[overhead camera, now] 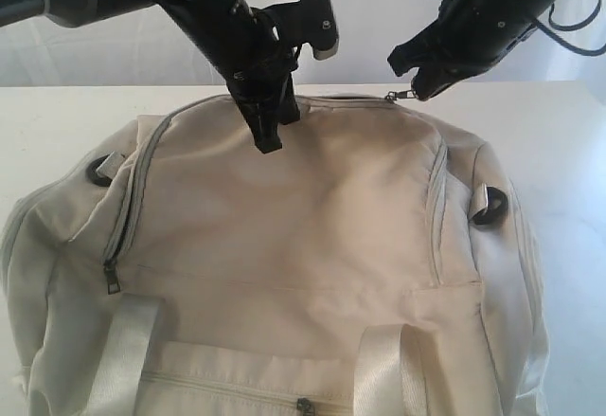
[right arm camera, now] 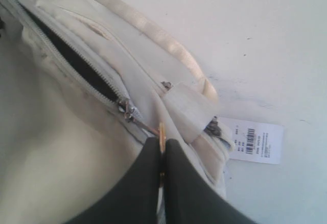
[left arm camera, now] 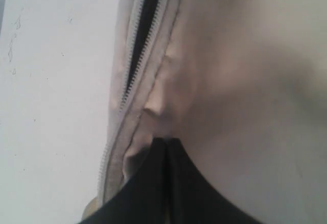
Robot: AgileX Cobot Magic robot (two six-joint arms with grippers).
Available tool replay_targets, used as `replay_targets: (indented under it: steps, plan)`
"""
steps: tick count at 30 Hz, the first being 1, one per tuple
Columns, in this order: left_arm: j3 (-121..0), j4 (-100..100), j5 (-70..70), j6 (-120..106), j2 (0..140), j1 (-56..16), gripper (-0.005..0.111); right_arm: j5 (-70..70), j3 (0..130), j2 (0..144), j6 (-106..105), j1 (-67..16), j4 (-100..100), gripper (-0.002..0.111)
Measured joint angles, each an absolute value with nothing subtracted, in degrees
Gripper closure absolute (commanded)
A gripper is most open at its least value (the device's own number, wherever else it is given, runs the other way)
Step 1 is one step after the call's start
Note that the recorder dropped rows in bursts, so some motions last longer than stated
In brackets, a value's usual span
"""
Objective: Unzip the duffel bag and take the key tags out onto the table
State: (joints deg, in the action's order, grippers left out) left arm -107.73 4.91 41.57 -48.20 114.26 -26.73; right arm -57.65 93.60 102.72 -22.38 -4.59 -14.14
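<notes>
My left gripper is holding the top panel far behind the slider, so it should grab the fabric nearer the slider (overhead camera: pixel 348 113) before my right gripper pulls further.
The cream duffel bag (overhead camera: pixel 284 245) lies on the white table (overhead camera: pixel 57 117). My left gripper (overhead camera: pixel 268 141) presses down on the bag's top panel near the far edge. In the left wrist view it (left arm camera: pixel 164 142) is shut, pinching a fold of bag fabric (left arm camera: pixel 156 106) beside the grey zipper (left arm camera: pixel 134 55), which gapes dark. My right gripper (overhead camera: pixel 422 88) is at the bag's far right. It (right arm camera: pixel 162 145) is shut on the brass zipper pull (right arm camera: pixel 161 131), just past the slider (right arm camera: pixel 126 109). Behind the slider the zipper is open onto dark lining (right arm camera: pixel 71 60). The key tags are hidden.
A white barcode label (right arm camera: pixel 253 140) lies on the table (right arm camera: pixel 265 40) beside the bag's end. White webbing handles (overhead camera: pixel 383 369) and a front pocket zipper (overhead camera: pixel 305 405) sit at the near side. Black D-rings (overhead camera: pixel 490 209) mark both ends. An open zipper (overhead camera: pixel 128 217) runs down the left.
</notes>
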Motion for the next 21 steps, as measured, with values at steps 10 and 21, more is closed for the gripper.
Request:
replay_targets:
  steps: [10,21]
  plan:
    - [-107.73,4.91,42.29,-47.37,114.0,-26.73,0.104,-58.31,93.21,99.9,-21.5,-4.59,-13.1,0.108]
    - [-107.73,5.03,37.87,-44.22,111.96,-27.39,0.044,-58.0,92.73,99.86,-21.4,-4.59,-12.98,0.108]
